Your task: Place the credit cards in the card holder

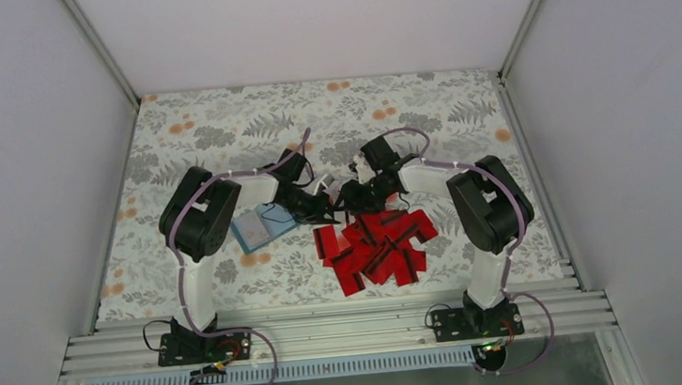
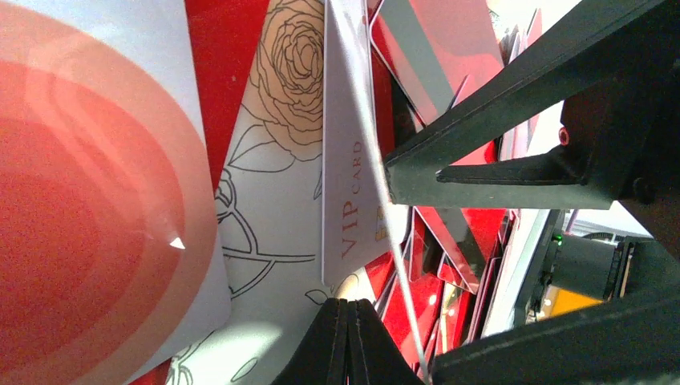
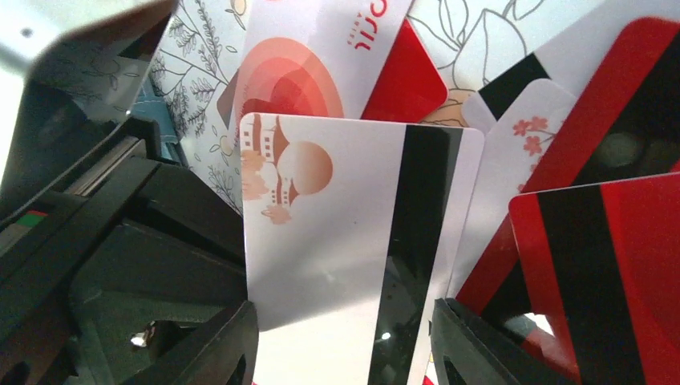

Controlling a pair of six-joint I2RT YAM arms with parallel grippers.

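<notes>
My right gripper is holding the white card across its long edges, so next I open it and pinch the card's flat sides (image 3: 337, 257) before my left gripper takes over the card.
The teal card holder (image 1: 263, 226) lies flat left of centre, under my left arm. A heap of red credit cards (image 1: 382, 245) lies right of it, and several show close up in the right wrist view (image 3: 609, 273). My right gripper (image 1: 345, 199) (image 3: 343, 305) grips a white card with a black stripe (image 3: 337, 224) across its long edges, above the heap. The same card shows edge-on as a thin white strip (image 2: 346, 176) in the left wrist view. My left gripper (image 1: 328, 216) (image 2: 349, 303) is shut and empty, its tips just short of that card's end.
A white card with red rings (image 2: 80, 200) (image 3: 305, 64) lies on the floral cloth (image 1: 218, 129) beside the grippers. White walls enclose the table on three sides. A metal rail (image 1: 332, 330) runs along the near edge.
</notes>
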